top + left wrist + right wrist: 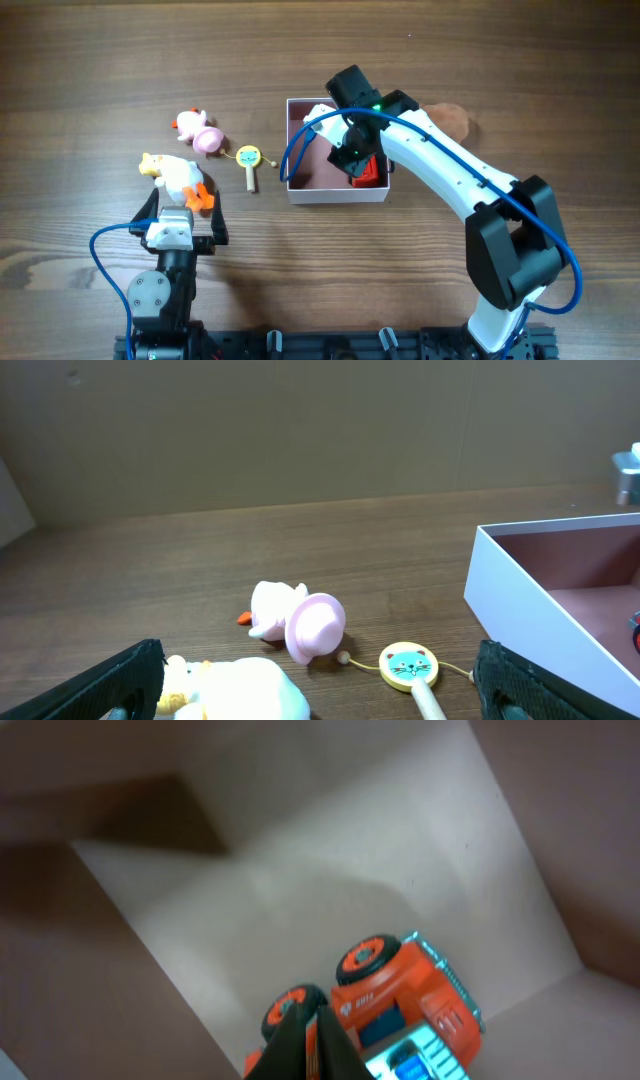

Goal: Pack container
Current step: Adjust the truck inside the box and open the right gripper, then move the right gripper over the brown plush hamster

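Note:
I will next lift my empty right gripper away from the orange toy truck and open it, leaving the truck inside the container along the container's side (372, 164) closest to the brown object.
The container (335, 196) is a shallow white-walled box with a pink inside, at the table's centre. It also shows in the left wrist view (530, 585) and fills the right wrist view (300, 850). My right gripper (352, 155) is down inside it, its fingers (312, 1040) closed together with nothing between them, next to an orange toy truck (410, 995), which shows red in the overhead view (368, 174). My left gripper (185, 225) is open and empty (320, 695), just in front of a white duck toy (175, 175) (250, 690).
A pink toy with a hat (200, 132) (300, 620) lies left of the container. A yellow cat-face rattle on a wooden stick (248, 160) (408, 665) lies between it and the container. A brown object (452, 118) sits behind the right arm.

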`<state>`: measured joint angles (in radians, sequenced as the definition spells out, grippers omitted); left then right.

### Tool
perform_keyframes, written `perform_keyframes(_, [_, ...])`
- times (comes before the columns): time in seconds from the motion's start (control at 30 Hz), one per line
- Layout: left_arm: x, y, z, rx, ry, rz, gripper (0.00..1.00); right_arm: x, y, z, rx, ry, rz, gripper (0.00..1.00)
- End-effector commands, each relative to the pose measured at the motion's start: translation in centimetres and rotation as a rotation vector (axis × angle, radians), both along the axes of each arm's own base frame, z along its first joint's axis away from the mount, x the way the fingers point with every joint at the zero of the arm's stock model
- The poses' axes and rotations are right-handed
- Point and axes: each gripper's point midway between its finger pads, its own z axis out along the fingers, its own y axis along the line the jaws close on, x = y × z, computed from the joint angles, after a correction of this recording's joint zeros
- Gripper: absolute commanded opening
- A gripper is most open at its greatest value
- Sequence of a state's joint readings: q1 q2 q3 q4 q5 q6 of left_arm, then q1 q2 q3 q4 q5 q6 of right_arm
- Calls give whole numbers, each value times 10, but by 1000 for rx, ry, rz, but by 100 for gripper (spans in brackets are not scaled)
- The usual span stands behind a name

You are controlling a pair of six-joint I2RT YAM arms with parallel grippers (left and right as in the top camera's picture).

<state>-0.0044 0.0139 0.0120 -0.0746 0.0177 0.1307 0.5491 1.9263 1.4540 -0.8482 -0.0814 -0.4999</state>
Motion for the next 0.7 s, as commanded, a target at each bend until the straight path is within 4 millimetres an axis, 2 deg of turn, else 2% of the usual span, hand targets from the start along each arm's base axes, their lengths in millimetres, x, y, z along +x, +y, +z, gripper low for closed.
perform_keyframes(0.0, [0, -4, -2, 18, -1, -25, 100, -2, -7, -5, -55, -10, 19, 5])
perform_keyframes(0.1, [0, -4, -1, 18, -2, -25, 100, -3, -10, -5, -67, -4, 17, 4])
perform_keyframes(0.3, [0, -4, -2, 18, -1, -25, 100, -4, -30, -7, -173, -15, -4, 4])
perform_keyframes(0.4, [0, -4, -1, 18, -2, -25, 100, -7, -34, -7, -190, -5, -5, 4])
perform_keyframes(0.57, [0, -4, -2, 18, -1, -25, 100, -2, -27, -2, -165, -19, -6, 4])
perform_keyframes(0.67, [0, -4, -2, 18, -1, -25, 100, 4, -15, 9, -108, -33, -11, 4])
